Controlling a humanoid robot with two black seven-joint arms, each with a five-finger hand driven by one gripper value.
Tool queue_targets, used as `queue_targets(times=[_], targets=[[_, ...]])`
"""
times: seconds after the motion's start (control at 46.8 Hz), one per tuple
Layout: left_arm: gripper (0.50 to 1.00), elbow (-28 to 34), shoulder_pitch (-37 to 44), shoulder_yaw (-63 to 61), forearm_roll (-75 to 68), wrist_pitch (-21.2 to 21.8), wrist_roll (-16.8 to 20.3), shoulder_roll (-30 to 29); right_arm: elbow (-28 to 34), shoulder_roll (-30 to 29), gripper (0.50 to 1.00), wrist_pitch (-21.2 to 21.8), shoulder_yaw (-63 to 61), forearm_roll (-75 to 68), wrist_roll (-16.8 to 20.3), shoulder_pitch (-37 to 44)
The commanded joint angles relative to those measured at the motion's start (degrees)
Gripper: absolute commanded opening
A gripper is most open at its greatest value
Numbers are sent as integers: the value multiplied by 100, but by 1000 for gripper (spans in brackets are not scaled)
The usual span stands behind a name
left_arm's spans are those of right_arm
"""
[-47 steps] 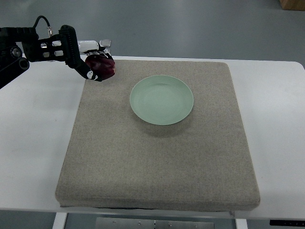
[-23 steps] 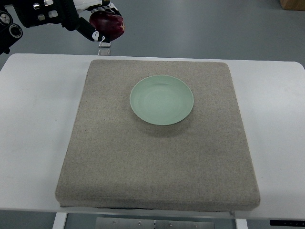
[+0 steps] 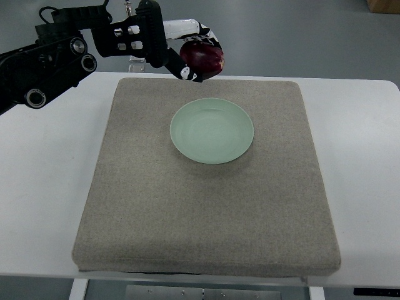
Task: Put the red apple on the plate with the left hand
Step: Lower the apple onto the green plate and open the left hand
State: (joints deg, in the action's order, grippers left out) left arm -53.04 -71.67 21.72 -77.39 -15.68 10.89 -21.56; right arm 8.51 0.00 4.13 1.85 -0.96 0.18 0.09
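Note:
My left gripper will release the red apple close to the middle of the pale green plate (image 3: 211,122), a bit toward the far rim of that plate.
My left hand (image 3: 194,53) comes in from the upper left and is shut on a dark red apple (image 3: 203,58). It holds the apple in the air above the far edge of the mat, just beyond the plate. The pale green plate (image 3: 212,131) lies empty on the grey mat (image 3: 206,200), a little below and to the right of the apple. My right hand is out of sight.
The mat covers most of a white table (image 3: 44,187). A grey floor shows beyond the table's far edge. A brown box corner (image 3: 382,5) sits at the top right.
The left hand lifted the apple off the mat's far-left corner, rose with it, then carried it to the right toward the plate.

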Motion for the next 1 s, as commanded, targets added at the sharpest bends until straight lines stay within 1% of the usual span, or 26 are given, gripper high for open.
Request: queue_targets(times=[0.0, 0.107, 0.321, 0.534, 0.833, 0.855, 0.876, 0.919, 0.94, 0.962, 0.983], targets=[[500, 22, 82, -212, -13, 188, 1, 117, 1, 0, 932, 0, 0, 0, 0, 0], [500, 30, 337, -256, -118, 399, 1, 293, 1, 0, 932, 0, 0, 0, 0, 0], [500, 162, 592, -283, -320, 619, 1, 460, -8, 0, 932, 0, 0, 0, 0, 0], [500, 312, 803, -388, -487, 628, 1, 653, 1, 0, 932, 0, 0, 0, 0, 0], [500, 312, 874, -502, -531, 637, 1, 680, -8, 0, 932, 0, 0, 0, 0, 0], [510, 312, 874, -511, -531, 637, 1, 680, 1, 0, 932, 0, 0, 0, 0, 0], [576, 312, 874, -502, -531, 637, 1, 680, 1, 0, 932, 0, 0, 0, 0, 0], [730, 303, 874, -511, -531, 628, 1, 671, 1, 0, 932, 0, 0, 0, 0, 0], [792, 303, 874, -511, -531, 619, 1, 671, -8, 0, 932, 0, 0, 0, 0, 0], [837, 294, 874, -511, -531, 610, 1, 671, 1, 0, 932, 0, 0, 0, 0, 0], [865, 294, 874, -511, -523, 593, 1, 671, -8, 0, 932, 0, 0, 0, 0, 0]])
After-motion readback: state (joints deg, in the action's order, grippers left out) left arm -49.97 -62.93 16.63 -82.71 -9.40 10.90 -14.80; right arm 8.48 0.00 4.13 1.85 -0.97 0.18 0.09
